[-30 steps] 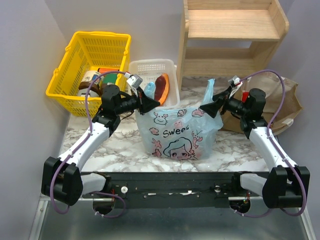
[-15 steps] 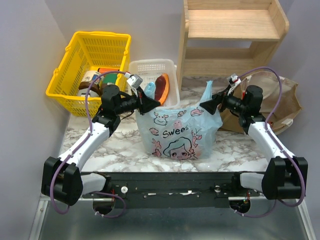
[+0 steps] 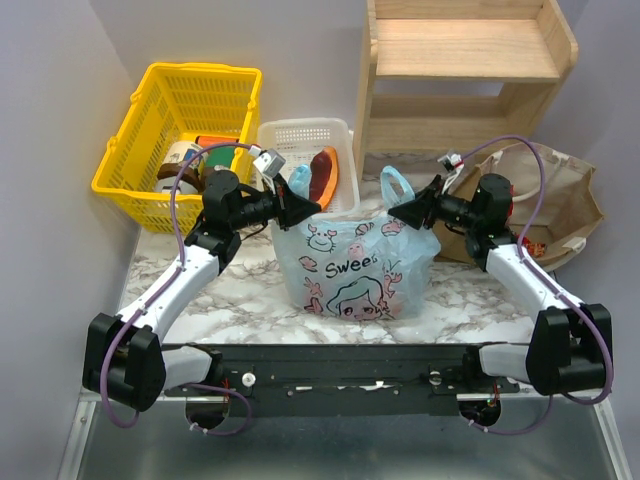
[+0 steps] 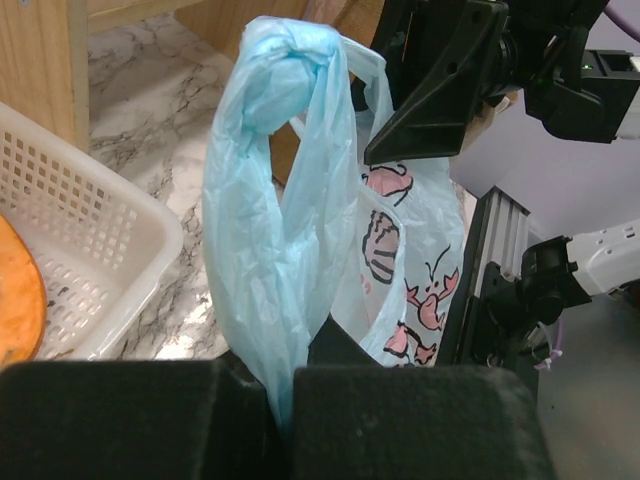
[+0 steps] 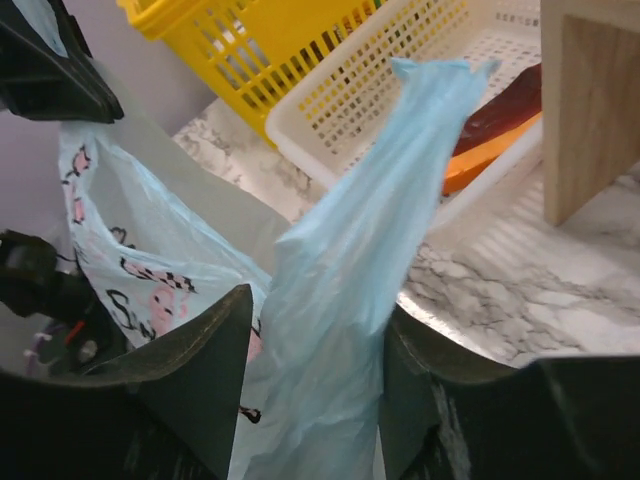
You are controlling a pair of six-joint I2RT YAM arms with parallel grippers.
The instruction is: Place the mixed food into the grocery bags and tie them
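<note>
The robot's right gripper is still closing low on its bag handle, so next the left gripper eases inward and the right gripper needs to shut firmly on the bag handle point(image 3: 389, 171) there before tying.
The light-blue grocery bag point(image 3: 355, 265) with cartoon prints stands mid-table. My left gripper point(image 3: 310, 208) is shut on its left handle point(image 4: 270, 250), which rises twisted to a bunched top; in the left wrist view the gripper point(image 4: 285, 400) pinches the film flat. My right gripper point(image 3: 395, 212) is at the bag's right handle point(image 5: 370, 250). That handle runs up between the parted fingers of this gripper point(image 5: 315, 310), which is closing around it. The tan-brown grocery bag point(image 3: 560, 200) lies at the right. Red items show in the open mouth of the tan-brown bag.
A yellow basket point(image 3: 180, 110) with jars stands at the back left. Beside it sits a white slotted tray point(image 3: 305, 135) holding a dark-red-and-orange wedge point(image 3: 323, 175). A wooden shelf point(image 3: 460, 80) rises behind the bag; its leg point(image 5: 590, 100) stands close to the right handle.
My right gripper has moved left onto the bag's right handle and its jaws have narrowed around it. The left gripper has kept its hold and place.
</note>
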